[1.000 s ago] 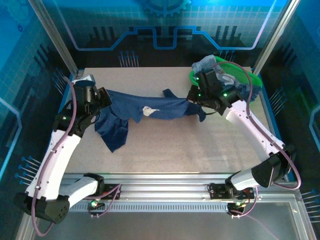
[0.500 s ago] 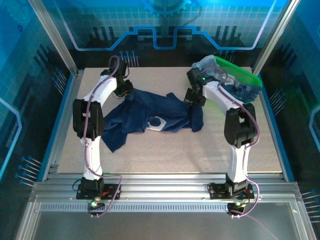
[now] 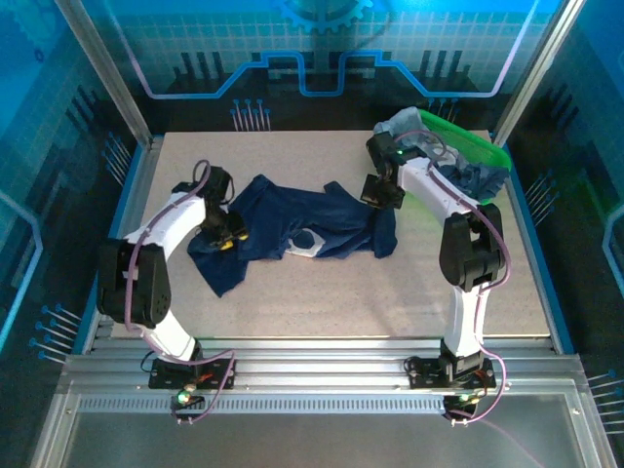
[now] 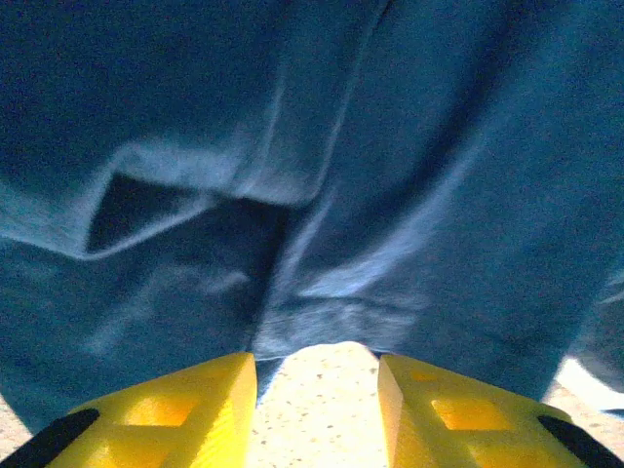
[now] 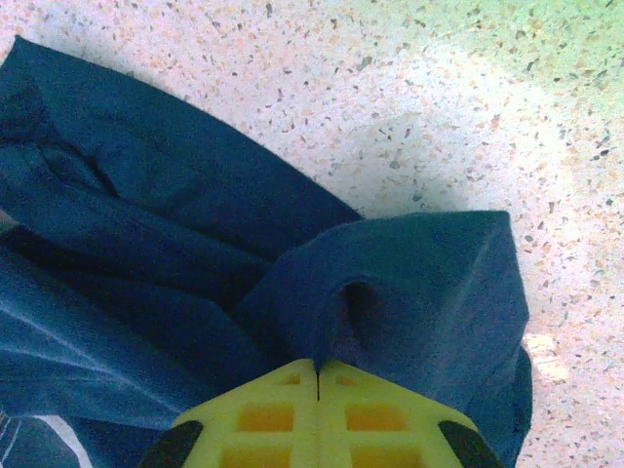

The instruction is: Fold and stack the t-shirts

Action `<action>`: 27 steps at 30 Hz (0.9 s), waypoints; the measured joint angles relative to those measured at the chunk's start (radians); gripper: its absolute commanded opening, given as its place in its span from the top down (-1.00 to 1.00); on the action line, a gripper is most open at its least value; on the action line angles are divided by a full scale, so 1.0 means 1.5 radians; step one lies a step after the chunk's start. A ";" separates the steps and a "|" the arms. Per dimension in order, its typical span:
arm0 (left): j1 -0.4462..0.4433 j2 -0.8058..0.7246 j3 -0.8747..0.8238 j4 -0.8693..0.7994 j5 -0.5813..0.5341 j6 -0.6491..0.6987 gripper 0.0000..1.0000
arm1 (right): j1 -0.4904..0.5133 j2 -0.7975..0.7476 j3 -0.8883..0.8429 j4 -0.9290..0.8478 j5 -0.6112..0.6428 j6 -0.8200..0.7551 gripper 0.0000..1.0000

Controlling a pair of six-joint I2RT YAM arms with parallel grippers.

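The robot's right gripper pinches a fold inside the t-shirt's end, so it should open and take the t-shirt's outer edge (image 3: 392,234) before both grippers lift the t-shirt.
A dark navy t-shirt (image 3: 292,219) lies crumpled across the middle of the table, a whitish print (image 3: 308,240) showing on it. My left gripper (image 3: 230,240) is at its left part, low over the cloth. In the left wrist view that gripper (image 4: 317,380) is open, with bare table between the yellow fingers (image 4: 185,409) and the t-shirt's hem (image 4: 322,312) just ahead. My right gripper (image 3: 380,193) is at the shirt's right end. In the right wrist view it (image 5: 317,369) is shut on a pinched fold of the navy t-shirt (image 5: 409,283).
A bright green basket (image 3: 476,144) stands at the back right corner, with paler grey-blue t-shirts (image 3: 402,123) heaped in it and hanging over its rim. Bare speckled tabletop (image 3: 390,292) stretches in front of the shirt. Metal frame posts stand at the table's far corners.
My left gripper has opened and let go of the t-shirt, then moved from the shirt's far edge toward me to its left side. The cloth has settled flatter. The right gripper has come down.
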 measured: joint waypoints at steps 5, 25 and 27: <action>0.001 0.029 -0.048 0.040 0.028 -0.004 0.20 | 0.000 0.000 -0.001 0.000 -0.011 -0.005 1.00; 0.001 -0.111 -0.054 0.107 -0.037 -0.046 1.00 | 0.009 -0.026 -0.046 0.003 -0.022 -0.016 1.00; 0.001 -0.186 -0.037 0.102 -0.076 -0.071 1.00 | 0.028 -0.041 -0.053 0.003 -0.032 -0.029 0.89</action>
